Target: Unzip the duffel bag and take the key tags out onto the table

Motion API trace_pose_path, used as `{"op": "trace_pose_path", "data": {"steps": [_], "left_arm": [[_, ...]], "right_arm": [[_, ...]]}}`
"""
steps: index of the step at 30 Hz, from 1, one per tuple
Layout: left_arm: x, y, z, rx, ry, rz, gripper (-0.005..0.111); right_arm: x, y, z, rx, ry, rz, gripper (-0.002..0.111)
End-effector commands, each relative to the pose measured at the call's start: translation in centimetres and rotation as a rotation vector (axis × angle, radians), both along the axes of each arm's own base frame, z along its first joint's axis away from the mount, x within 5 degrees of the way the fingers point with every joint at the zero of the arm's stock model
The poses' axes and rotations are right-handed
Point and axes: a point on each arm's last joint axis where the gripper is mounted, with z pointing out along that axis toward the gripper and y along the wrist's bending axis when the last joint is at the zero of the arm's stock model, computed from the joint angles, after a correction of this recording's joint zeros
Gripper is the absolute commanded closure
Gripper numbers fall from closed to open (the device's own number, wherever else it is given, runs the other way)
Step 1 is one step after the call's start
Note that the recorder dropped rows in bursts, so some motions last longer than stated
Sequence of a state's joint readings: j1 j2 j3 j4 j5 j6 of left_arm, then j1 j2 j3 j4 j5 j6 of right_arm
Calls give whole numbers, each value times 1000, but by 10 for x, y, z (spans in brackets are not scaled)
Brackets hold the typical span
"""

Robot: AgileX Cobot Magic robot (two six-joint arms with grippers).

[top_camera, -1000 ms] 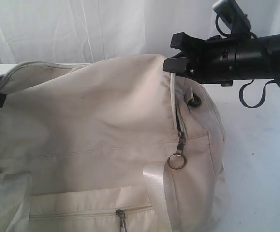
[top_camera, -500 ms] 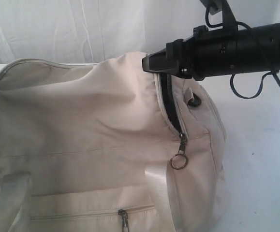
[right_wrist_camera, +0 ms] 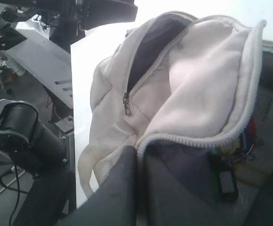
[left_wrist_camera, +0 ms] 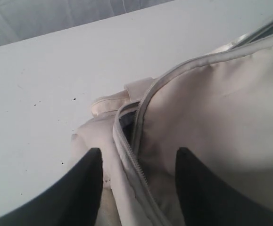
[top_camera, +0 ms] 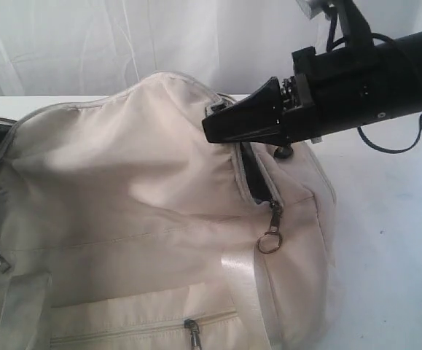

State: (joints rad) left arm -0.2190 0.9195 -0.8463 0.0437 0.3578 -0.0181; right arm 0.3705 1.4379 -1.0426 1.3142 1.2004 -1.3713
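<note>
My left gripper will move toward the duffel bag's middle and take only the flap's edge (top_camera: 87, 104), because both zipper edges of the duffel bag meet under it.
The cream duffel bag (top_camera: 123, 189) fills the left and middle of the white table (top_camera: 393, 240). My right gripper (top_camera: 212, 130) is shut on the bag's zipper edge and holds that flap up over the right end. In the right wrist view the right gripper (right_wrist_camera: 138, 150) pinches the toothed edge of the bag (right_wrist_camera: 202, 80). Under the lifted flap the key tags (right_wrist_camera: 227, 179) lie on the grey lining, one black, others coloured. My left gripper (left_wrist_camera: 138, 150) is open and straddles the open zipper at the bag's (left_wrist_camera: 221, 117) other end. It does not show in the exterior view.
A zipper pull with a ring (top_camera: 270, 237) hangs on the bag's right end, and another pull (top_camera: 194, 332) sits on the front pocket. A white curtain (top_camera: 87, 44) hangs behind. Beyond the table edge (right_wrist_camera: 75, 117) stand a dark arm (right_wrist_camera: 28, 136) and metal frame.
My right gripper has moved left and tilted, dragging the zipper edge with it. The flap now peaks higher and the opening gapes wider. The black left fingertip has left the exterior view.
</note>
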Motion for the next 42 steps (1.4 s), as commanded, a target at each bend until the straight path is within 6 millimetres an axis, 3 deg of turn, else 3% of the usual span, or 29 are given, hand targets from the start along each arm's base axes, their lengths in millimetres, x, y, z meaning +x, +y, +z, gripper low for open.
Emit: {"op": "trace_pose_path", "data": {"steps": [1,6,11,18,27,38,42], "left_arm": [[0,-1,4,-30,-27,3,53],[0,-1,3,50,-40,-47,53],[-1,-5,2,216,-80,-201,53],[-6,-28,-11,140,35,-486,53],[8,-35,-18,38,65,-455,53],[23,-41,-34,-6,155,-456,53],[28,-43,-40,-37,182,-450,61]], "right_arm": [[-14,-6,7,-78,-52,45,108],[-29,-13,9,-203,-109,72,108],[-45,-14,23,-186,-170,91,108],[-68,-15,40,-161,-227,110,108],[-97,-29,55,-228,-293,91,108],[-130,-47,77,-172,-391,54,108],[-134,-49,79,-165,-398,47,108]]}}
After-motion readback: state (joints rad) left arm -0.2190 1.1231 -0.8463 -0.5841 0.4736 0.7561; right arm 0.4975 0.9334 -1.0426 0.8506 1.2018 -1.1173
